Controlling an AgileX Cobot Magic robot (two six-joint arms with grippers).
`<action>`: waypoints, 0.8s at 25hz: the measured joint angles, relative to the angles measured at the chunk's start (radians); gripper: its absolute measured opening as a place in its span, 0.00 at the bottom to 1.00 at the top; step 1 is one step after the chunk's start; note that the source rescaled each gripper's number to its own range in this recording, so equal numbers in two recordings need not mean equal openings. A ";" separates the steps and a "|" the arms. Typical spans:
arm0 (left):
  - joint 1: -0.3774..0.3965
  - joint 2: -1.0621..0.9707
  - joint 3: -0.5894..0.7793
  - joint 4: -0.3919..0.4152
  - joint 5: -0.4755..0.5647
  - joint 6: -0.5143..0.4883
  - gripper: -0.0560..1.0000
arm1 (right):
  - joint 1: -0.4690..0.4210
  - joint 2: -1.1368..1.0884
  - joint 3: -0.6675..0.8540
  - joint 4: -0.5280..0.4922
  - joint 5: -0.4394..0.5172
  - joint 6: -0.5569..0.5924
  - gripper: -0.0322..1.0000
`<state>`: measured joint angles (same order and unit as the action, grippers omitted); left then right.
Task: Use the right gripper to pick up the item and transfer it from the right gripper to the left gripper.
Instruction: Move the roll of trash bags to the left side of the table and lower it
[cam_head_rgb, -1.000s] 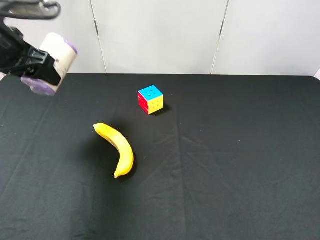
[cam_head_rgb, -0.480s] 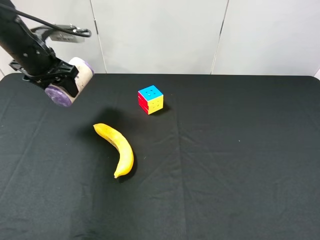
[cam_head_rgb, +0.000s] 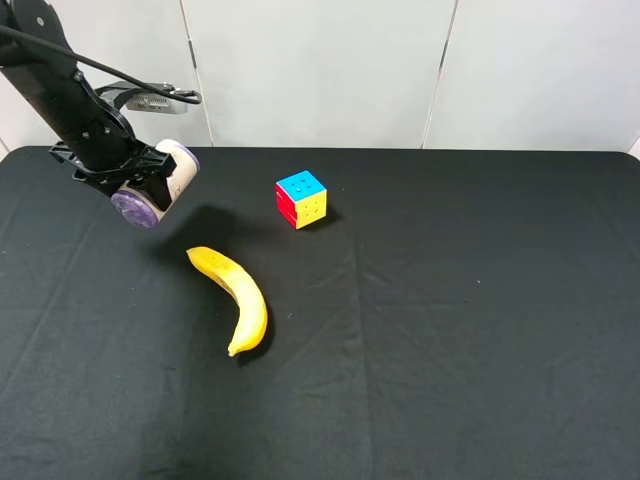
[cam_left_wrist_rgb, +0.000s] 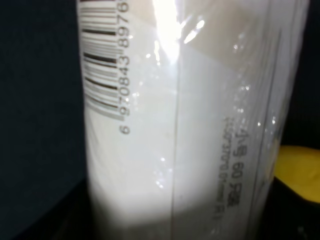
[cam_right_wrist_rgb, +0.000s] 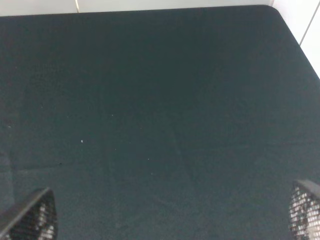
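Next, my left gripper lets go of the item on the black table (cam_head_rgb: 172, 207) just beyond the far tip of the banana. The item now hangs tilted above the table.
The item (cam_head_rgb: 168, 172), a cream-labelled roll of plastic bags with purple ends, hangs tilted above the far left of the table. My left gripper (cam_head_rgb: 135, 180) is shut on it, its black arm coming in from the upper left. The left wrist view is filled by the item's label (cam_left_wrist_rgb: 180, 125), which carries a barcode. My right gripper (cam_right_wrist_rgb: 170, 215) does not show in the exterior high view. The right wrist view gives only its two mesh fingertips (cam_right_wrist_rgb: 30, 217), set wide apart and open over bare black cloth, with nothing between them.
A yellow banana (cam_head_rgb: 238, 297) lies on the black table (cam_head_rgb: 480, 320), just right of and nearer than the held item; its tip (cam_left_wrist_rgb: 300, 172) shows past the label. A multicoloured puzzle cube (cam_head_rgb: 301, 198) sits further back, near the middle. A white wall rises behind.
The left arm has carried the item rightward and downward, from the far upper-left corner toward the banana. Banana and cube have not moved.
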<state>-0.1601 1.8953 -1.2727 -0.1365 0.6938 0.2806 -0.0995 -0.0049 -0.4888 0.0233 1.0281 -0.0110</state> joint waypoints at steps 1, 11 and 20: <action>0.000 0.001 -0.001 0.008 -0.007 0.000 0.06 | 0.000 0.000 0.000 0.000 0.000 0.000 1.00; 0.000 0.022 -0.001 0.038 -0.063 -0.002 0.06 | 0.000 0.000 0.000 0.000 0.000 0.000 1.00; 0.000 0.044 0.000 0.041 -0.081 -0.002 0.06 | 0.000 0.000 0.000 0.000 0.000 0.000 1.00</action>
<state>-0.1601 1.9396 -1.2725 -0.0957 0.6131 0.2788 -0.0995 -0.0049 -0.4888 0.0233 1.0281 -0.0110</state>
